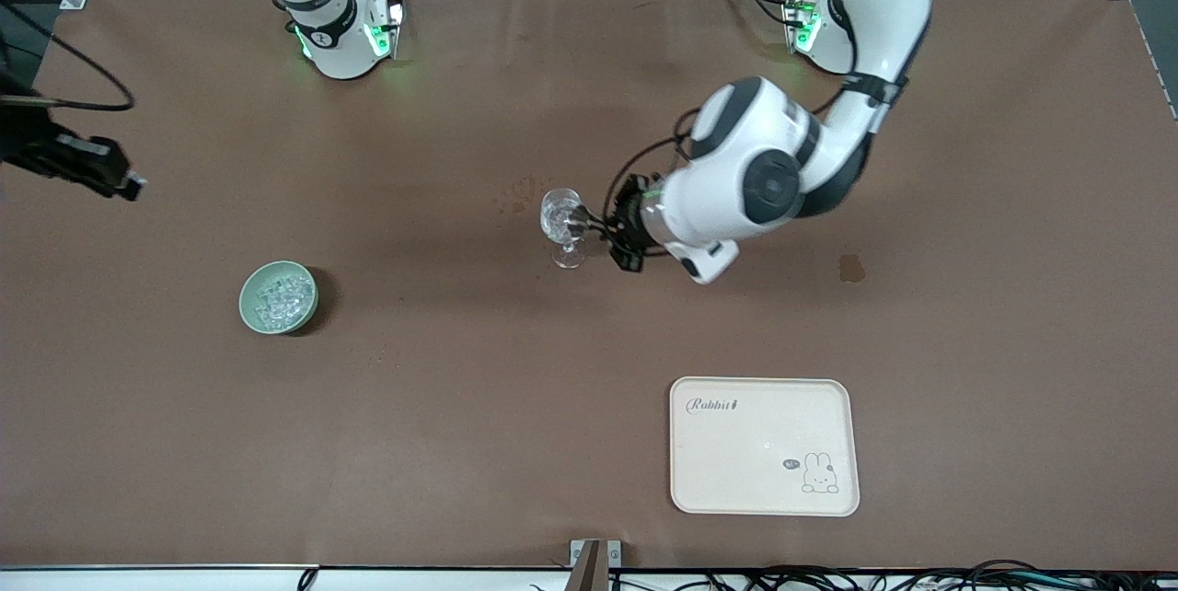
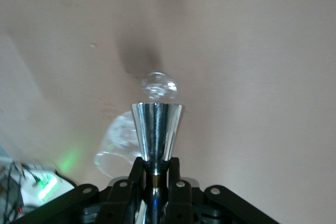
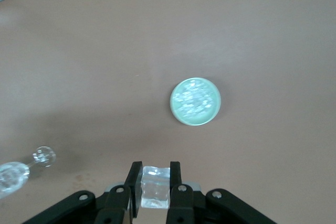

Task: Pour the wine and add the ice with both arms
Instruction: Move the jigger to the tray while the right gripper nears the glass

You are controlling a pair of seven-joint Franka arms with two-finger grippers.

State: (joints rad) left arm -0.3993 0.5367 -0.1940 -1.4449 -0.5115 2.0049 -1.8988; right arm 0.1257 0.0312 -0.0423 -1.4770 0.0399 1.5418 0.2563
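Note:
I will use my left gripper to set the steel jigger down on the cream tray (image 1: 794,429), at the spot behind the rabbit print.
My left gripper (image 1: 609,228) is shut on the waist of a shiny steel jigger (image 2: 156,129). It holds the jigger tipped on its side, mouth against the bowl of the clear stemmed glass (image 1: 562,215) that stands mid-table. In the left wrist view the gripper (image 2: 156,163) shows the glass (image 2: 119,145) just past the jigger. No liquid shows. My right gripper (image 1: 127,180) hangs over the right arm's end of the table, shut (image 3: 156,169) on one clear ice cube (image 3: 155,187). The pale-green bowl (image 1: 248,304) holds a heap of ice (image 1: 280,296).
A cream tray (image 1: 764,457) with a rabbit print lies near the front camera, toward the left arm's end. A dark stain (image 1: 851,267) marks the brown cloth beside the left arm. The bowl (image 3: 175,109) and the glass (image 3: 12,174) also show in the right wrist view.

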